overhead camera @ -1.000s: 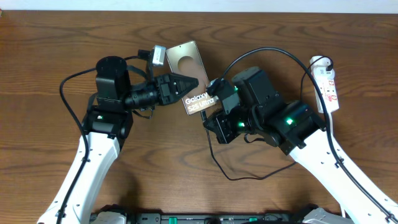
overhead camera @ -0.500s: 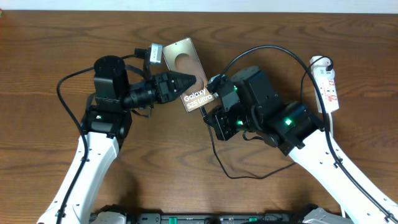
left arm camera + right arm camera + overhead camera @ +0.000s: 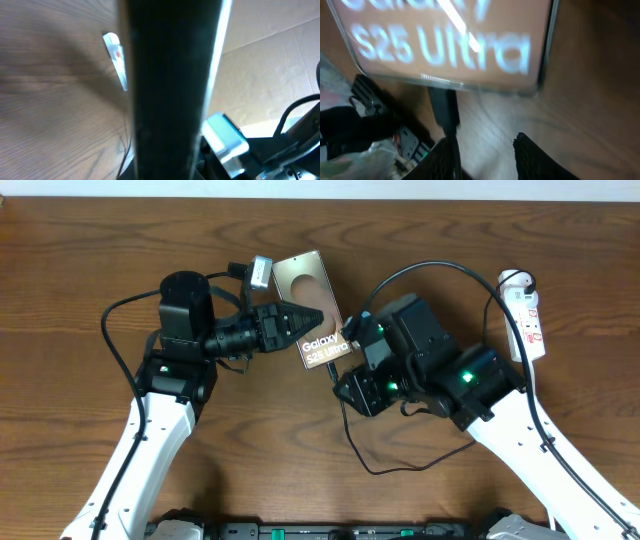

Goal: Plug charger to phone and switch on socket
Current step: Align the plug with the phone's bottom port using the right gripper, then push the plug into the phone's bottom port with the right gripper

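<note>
My open right gripper has the charger's connector slanting against one finger, so next I center the fingers and close around the connector's base (image 3: 450,127) before the phone goes down.
The phone (image 3: 316,308), with white "Galaxy S25 Ultra" lettering, is held tilted above the table. My left gripper (image 3: 303,318) is shut on its left edge. In the left wrist view the phone (image 3: 170,90) is a dark bar that fills the middle and hides the fingers. The charger's black connector (image 3: 443,107) meets the phone's (image 3: 445,45) lower edge and looks inserted. My right gripper (image 3: 485,147) is open just below it, and the cable runs past the left finger. In the overhead view it (image 3: 345,373) is beside the phone's lower end. The socket (image 3: 527,315) lies at the far right.
The charger's black cable (image 3: 400,465) loops on the wood below the right arm and passes under it towards the socket. The socket also shows in the left wrist view (image 3: 115,60). A small silver-white block (image 3: 262,272) sits by the left gripper.
The phone and left gripper have shifted slightly right. The right gripper has drawn back a little from the phone's lower end, with the connector staying at the phone.
</note>
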You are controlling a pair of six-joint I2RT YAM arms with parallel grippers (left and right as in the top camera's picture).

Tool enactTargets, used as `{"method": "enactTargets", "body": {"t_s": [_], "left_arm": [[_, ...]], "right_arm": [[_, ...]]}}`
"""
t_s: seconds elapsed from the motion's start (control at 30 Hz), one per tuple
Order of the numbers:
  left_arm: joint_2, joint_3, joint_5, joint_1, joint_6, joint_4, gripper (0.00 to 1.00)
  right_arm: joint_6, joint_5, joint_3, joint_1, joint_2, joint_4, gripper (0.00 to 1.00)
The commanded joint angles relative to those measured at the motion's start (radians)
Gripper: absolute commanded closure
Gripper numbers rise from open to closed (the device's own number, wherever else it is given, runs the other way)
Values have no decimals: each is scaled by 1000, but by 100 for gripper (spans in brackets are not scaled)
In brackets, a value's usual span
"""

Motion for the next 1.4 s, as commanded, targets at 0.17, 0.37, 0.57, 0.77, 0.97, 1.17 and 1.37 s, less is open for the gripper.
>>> {"method": "enactTargets", "body": {"t_s": [0.17,0.37,0.57,0.77,0.97,1.17,1.37], "left_arm": [[-8,7,-47,0,10,10,93],[-8,7,-59,0,10,5,92],[-8,7,-62,0,-38,5,93],[-8,7,-62,0,-106,5,93],[-8,7,-63,0,-123,5,93],[-8,7,-65,0,-123,5,92],[-8,7,-65,0,-123,5,93]], "right_arm": [[1,1,14,-6,-72,-167,58],[1,3,13,-6,-177,-211,36],[26,13,13,-6,-182,-82,33],[48,69,13,-6,-120,25,36],[103,72,13,38,-50,61,53],[114,224,13,119,-30,107,57],[114,237,13,138,-3,150,85]]}}
